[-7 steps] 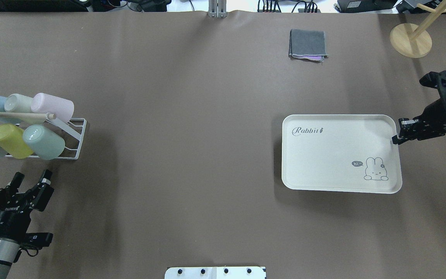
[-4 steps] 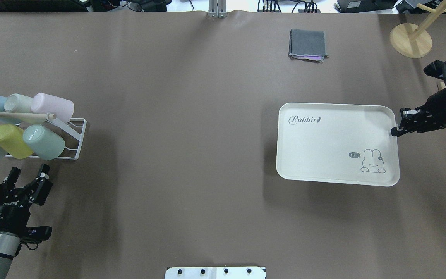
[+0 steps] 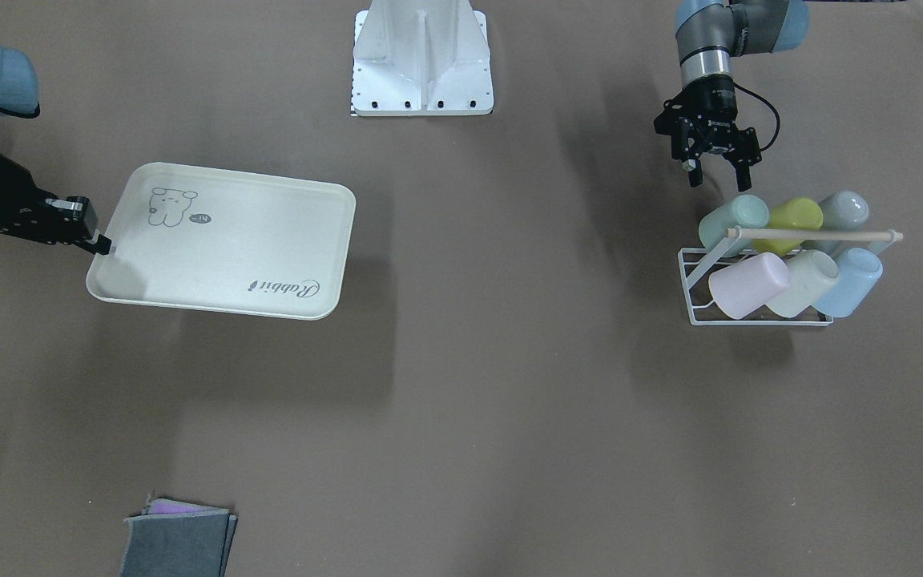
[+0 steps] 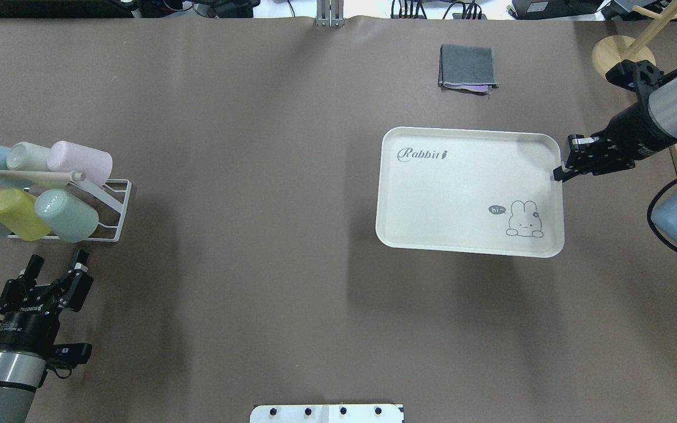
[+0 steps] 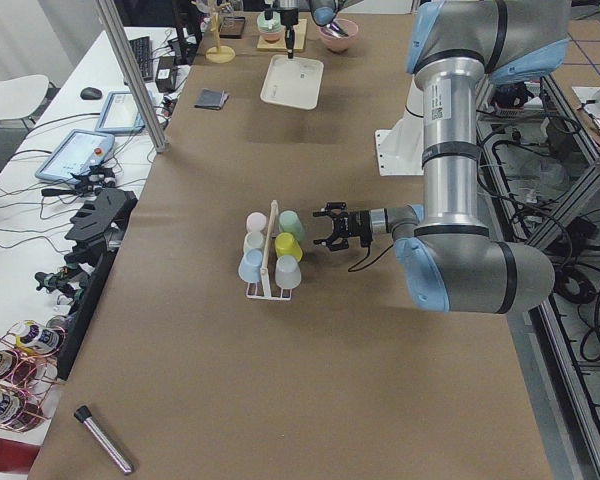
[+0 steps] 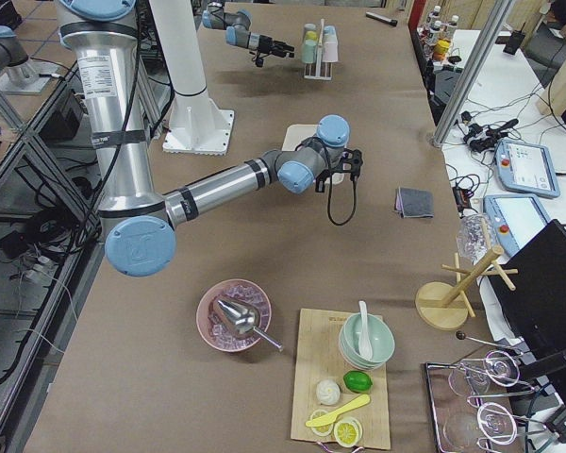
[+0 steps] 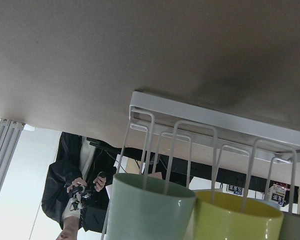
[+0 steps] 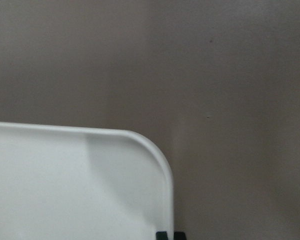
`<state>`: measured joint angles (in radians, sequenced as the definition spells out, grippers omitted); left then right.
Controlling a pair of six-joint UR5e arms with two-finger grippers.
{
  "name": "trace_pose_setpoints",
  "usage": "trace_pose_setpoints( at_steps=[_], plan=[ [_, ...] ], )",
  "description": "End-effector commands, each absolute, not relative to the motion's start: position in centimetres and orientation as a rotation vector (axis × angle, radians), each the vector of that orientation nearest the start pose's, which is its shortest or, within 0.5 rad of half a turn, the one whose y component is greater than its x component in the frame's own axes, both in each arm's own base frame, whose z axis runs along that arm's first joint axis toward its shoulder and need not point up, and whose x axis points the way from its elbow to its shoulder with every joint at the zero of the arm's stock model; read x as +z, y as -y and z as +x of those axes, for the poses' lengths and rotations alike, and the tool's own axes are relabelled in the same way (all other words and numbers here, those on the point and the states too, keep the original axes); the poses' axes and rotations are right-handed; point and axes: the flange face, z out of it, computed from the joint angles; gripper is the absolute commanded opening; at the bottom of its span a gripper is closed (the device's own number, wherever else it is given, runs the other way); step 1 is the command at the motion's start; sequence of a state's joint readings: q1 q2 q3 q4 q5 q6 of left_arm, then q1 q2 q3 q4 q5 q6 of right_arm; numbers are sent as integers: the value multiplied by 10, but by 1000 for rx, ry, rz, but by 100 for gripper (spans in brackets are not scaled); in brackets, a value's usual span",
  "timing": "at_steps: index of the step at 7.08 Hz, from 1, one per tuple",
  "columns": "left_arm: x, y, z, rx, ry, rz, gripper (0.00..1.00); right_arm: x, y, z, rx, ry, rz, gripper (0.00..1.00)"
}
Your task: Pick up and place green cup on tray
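Next, my right gripper puts the cream tray down on the bare table (image 3: 455, 260) in front of the white base.
The green cup (image 4: 67, 215) lies on its side in the lower row of a white wire rack (image 4: 116, 207), at the row's right end; it also shows in the front view (image 3: 734, 223) and the left wrist view (image 7: 150, 210). My left gripper (image 4: 59, 259) is open and empty, just short of the cup, pointing at it. The cream tray (image 4: 462, 194) with "Rabbit" script hangs above the table. My right gripper (image 4: 559, 174) is shut on its right rim; the front view shows the same grip (image 3: 102, 244).
The rack holds several other pastel cups, among them a yellow-green cup (image 4: 18, 212) beside the green one and a pink cup (image 4: 80, 161) above. A folded grey cloth (image 4: 468, 66) and a wooden stand (image 4: 620, 59) sit at the far right.
My right gripper has carried the tray left and farther from the robot, toward the table's middle. My left gripper has shifted slightly right, still open.
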<state>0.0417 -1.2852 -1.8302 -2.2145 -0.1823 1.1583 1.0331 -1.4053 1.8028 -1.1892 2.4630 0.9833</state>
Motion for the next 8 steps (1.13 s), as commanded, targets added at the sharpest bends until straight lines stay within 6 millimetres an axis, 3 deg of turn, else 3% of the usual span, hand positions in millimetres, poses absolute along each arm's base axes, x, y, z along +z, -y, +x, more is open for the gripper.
trace_pose_setpoints(
  at_steps=[1, 3, 5, 6, 8],
  plan=[
    [535, 221, 375, 1779, 1419, 947, 98, 370, 520, -279, 17, 1131, -70, 0],
    [536, 230, 370, 1762, 1426, 925, 98, 337, 548, -333, -20, 1140, -89, 0],
    [550, 232, 373, 1786, 1425, 905, 98, 317, 567, -377, -18, 1136, -131, 0],
    [550, 231, 373, 1795, 1411, 908, 97, 308, 569, -402, -15, 1131, -163, 0],
    [549, 232, 374, 1794, 1406, 909, 97, 280, 548, -446, -50, 1140, -188, 0]
  ],
)
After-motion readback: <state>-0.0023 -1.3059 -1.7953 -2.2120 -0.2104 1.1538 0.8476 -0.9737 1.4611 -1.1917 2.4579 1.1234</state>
